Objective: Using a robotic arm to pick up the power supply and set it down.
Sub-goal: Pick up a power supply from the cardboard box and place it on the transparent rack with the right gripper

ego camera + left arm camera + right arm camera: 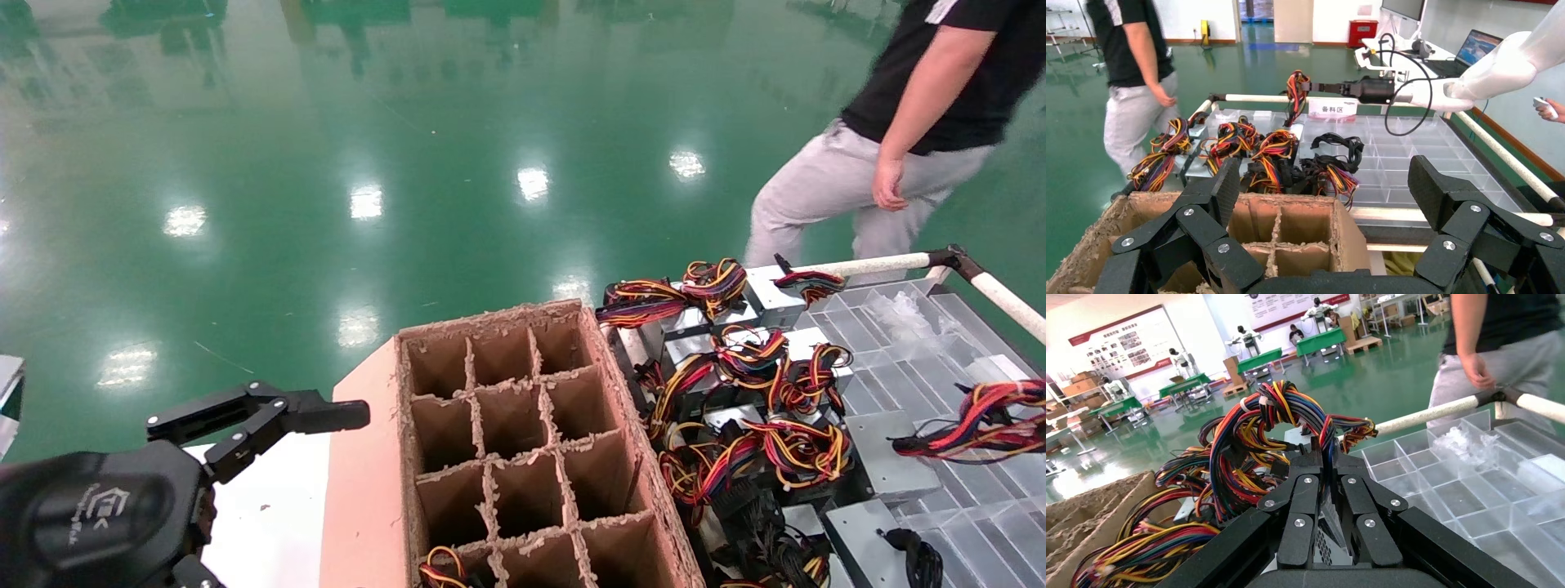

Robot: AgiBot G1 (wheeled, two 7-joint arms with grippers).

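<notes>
Next, my right gripper drops the wire bundle on the bare silver box (881, 455) between the piled wires and the clear tray.
My right gripper (1324, 454) is shut on the red, yellow and black wire bundle (1272, 416) of a power supply, whose perforated silver box (1315, 542) shows just below the fingers. In the left wrist view the white robotic arm (1499, 67) holds that bundle (1297, 92) above the far end of the clear tray. The same wires (981, 416) show at the right edge of the head view. Several more power supplies (735, 384) lie heaped beside the cardboard box. My left gripper (1324, 184) stands open and empty by that box's near corner.
A brown cardboard divider box (523, 441) fills the middle, with wires in one near cell. The clear compartment tray (940, 343) is bounded by a white rail (866, 264). A person (891, 139) stands close to the cart's far side. Green floor lies beyond.
</notes>
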